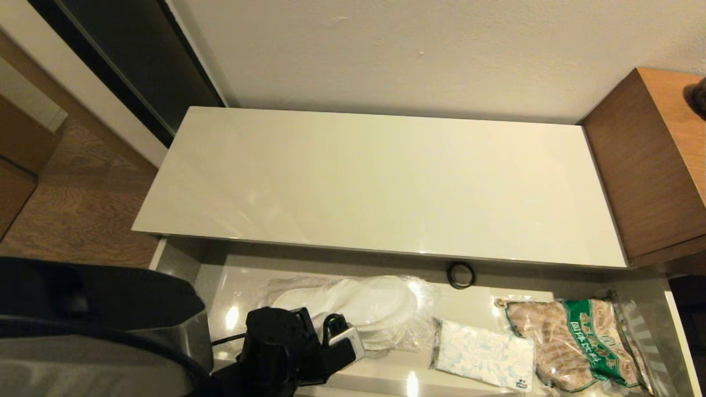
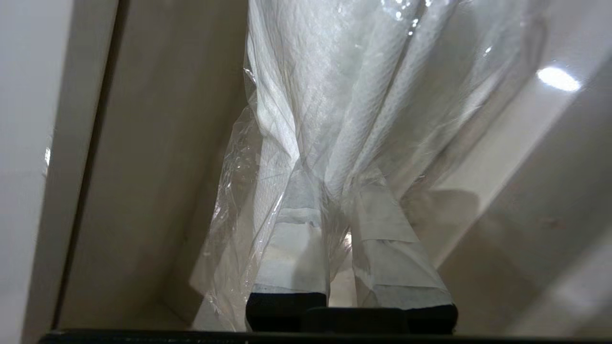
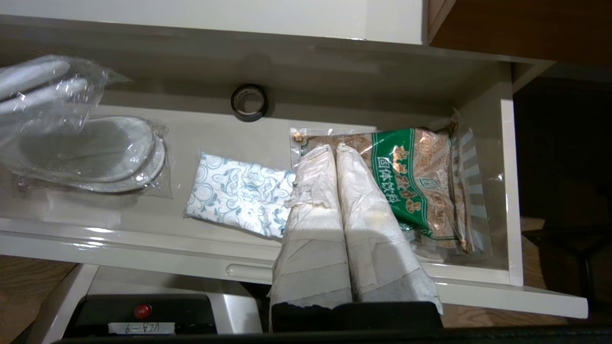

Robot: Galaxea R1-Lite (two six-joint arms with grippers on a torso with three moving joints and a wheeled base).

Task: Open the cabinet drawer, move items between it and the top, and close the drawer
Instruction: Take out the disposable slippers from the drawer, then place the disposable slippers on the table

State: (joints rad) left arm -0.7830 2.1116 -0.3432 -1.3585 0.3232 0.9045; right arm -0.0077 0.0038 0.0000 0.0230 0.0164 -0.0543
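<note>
Next, my left gripper releases the bagged white slippers on the end of the cream top by the dark panel [image 1: 268, 161].
The cabinet drawer [image 1: 677, 336] stands pulled out below the bare cream top [image 1: 380, 182]. In its left part lie the white slippers in a clear bag [image 1: 364, 303], [image 3: 91, 153]. My left gripper [image 1: 345, 333] is down at their near end. In the left wrist view its taped fingers [image 2: 291, 248] pinch the bag's plastic [image 2: 344, 95], which hangs bunched inside the drawer. The patterned tissue pack [image 1: 482, 355], [image 3: 239, 193] lies flat mid-drawer. My right gripper [image 3: 332, 153] hovers shut and empty over the drawer's beige front panel [image 3: 143, 243], out of the head view.
A green-labelled bag of brown food [image 1: 579, 342], [image 3: 420, 177] fills the drawer's right end. A black tape ring [image 1: 460, 274], [image 3: 249, 102] sits at the back wall. A brown wooden cabinet [image 1: 651, 165] adjoins the top on the right; the wall is behind.
</note>
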